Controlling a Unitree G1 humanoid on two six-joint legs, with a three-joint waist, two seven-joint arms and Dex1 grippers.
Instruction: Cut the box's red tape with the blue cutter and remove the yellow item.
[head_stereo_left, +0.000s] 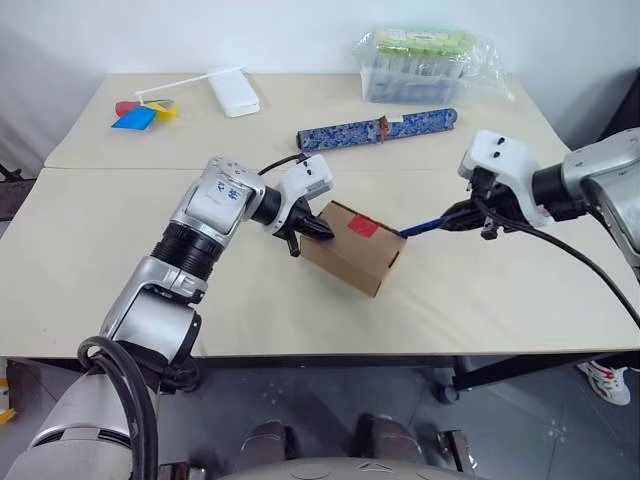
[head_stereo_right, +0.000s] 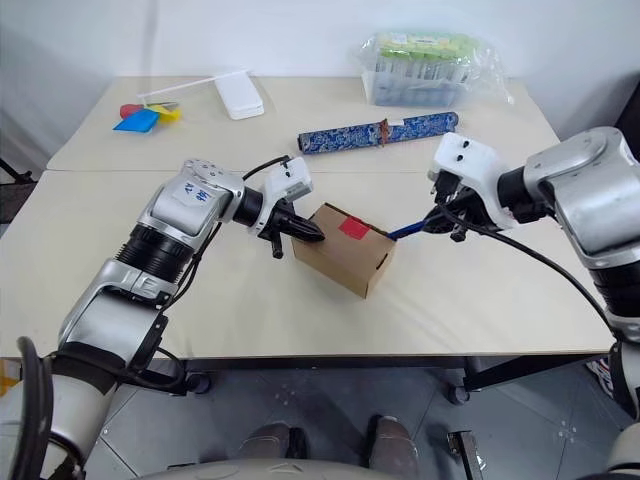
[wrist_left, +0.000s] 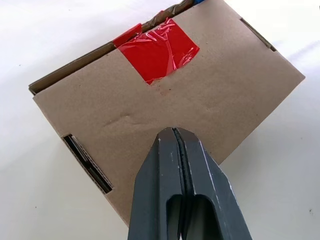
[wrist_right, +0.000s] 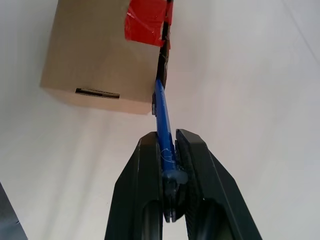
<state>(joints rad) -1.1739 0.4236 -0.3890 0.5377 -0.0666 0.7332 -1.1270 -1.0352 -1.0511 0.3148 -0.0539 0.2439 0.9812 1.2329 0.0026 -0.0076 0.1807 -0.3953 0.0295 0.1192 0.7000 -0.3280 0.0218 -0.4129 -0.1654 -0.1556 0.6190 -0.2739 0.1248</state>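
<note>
The blue cutter will leave my right gripper on the bare table (head_stereo_left: 508, 269) between its black cable and the front edge.
The brown cardboard box (head_stereo_left: 352, 247) lies mid-table with the red tape (head_stereo_left: 362, 226) on its top face, across the flap seam. My left gripper (head_stereo_left: 318, 229) is shut and empty, its tip pressed on the left part of the box's top face. In the left wrist view its fingers (wrist_left: 177, 165) rest on the box below the red tape (wrist_left: 157, 50). My right gripper (head_stereo_left: 462, 216) is shut on the blue cutter (head_stereo_left: 421, 228), whose tip reaches the box's right edge. In the right wrist view the cutter (wrist_right: 162, 117) runs up to the seam beside the tape (wrist_right: 146, 22).
A long blue patterned roll (head_stereo_left: 377, 130) lies behind the box. A clear plastic tub (head_stereo_left: 425, 62) with green contents stands at the back right. A white flat case (head_stereo_left: 233, 92) and a coloured toy pinwheel (head_stereo_left: 143, 112) sit at the back left. The table's front edge (head_stereo_left: 330, 350) is close.
</note>
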